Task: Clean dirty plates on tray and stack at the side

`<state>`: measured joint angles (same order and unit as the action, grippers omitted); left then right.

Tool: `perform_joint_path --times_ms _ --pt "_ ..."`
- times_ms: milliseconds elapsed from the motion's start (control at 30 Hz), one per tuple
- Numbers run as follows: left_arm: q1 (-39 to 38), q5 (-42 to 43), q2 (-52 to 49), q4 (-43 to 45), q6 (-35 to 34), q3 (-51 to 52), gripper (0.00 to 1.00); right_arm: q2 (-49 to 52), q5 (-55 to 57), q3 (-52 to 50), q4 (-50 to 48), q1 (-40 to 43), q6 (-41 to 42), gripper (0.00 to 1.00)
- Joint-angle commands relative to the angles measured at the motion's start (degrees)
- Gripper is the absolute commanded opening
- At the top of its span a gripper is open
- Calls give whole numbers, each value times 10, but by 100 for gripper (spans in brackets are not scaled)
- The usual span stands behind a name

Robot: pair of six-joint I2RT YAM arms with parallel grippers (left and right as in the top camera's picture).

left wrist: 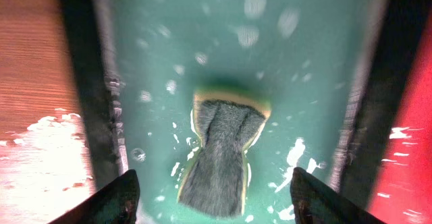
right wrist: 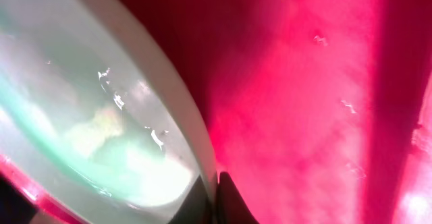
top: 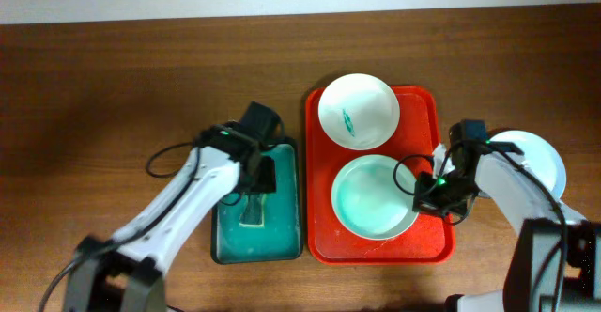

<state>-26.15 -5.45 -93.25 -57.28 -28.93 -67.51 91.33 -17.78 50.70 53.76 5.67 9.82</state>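
Observation:
The near plate will go down from my right gripper on top of the clean white plate (top: 528,165) beside the red tray.
Two white plates lie on a red tray (top: 427,248). The far plate (top: 358,111) has a green smear. The near plate (top: 374,196) is wet with a green tint. My right gripper (top: 434,192) is shut on the near plate's right rim (right wrist: 196,143), one finger inside and one outside. A sponge (left wrist: 223,150) with a dark scrub face and yellow edge lies in a green basin (top: 229,246) of soapy water. My left gripper (left wrist: 212,200) is open just above the sponge, fingers either side and apart from it. A clean white plate (top: 540,157) sits right of the tray.
The brown wooden table (top: 113,96) surrounds the tray and basin. The basin stands directly left of the tray, almost touching it. Cables trail from both arms.

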Motion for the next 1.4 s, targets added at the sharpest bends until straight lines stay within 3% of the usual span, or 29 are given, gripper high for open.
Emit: perform_joint_path --times_ms 0,67,100,167,333,400,533,633,800,967,1367 --pt "39 3 96 -23 3 -35 82 -79 52 83 68 -42 -8 4" --pt "65 3 149 -25 3 -35 93 -101 51 118 95 -87 -8 4" --pt "86 3 204 -24 3 -35 100 -110 51 152 110 -149 -8 4" --pt "102 0 267 -24 3 -35 99 -110 52 176 85 -250 0 5" --pt "104 -2 308 -35 3 -35 99 -73 84 176 -5 -416 77 4" --pt "104 -2 305 -37 3 -35 99 -54 121 176 -23 -440 115 4" --pt "104 -2 305 -38 3 -35 99 -48 228 176 -125 -444 95 4" --pt "104 -2 305 -44 3 -35 99 -48 332 207 -99 -463 80 4" --pt "104 -2 305 -44 3 -35 100 -48 628 265 -50 -600 80 4" --pt "104 -2 305 -44 3 -35 99 -48 831 265 -49 -712 80 4" --pt "103 -2 305 -44 3 -35 99 -48 844 265 -49 -732 80 4"
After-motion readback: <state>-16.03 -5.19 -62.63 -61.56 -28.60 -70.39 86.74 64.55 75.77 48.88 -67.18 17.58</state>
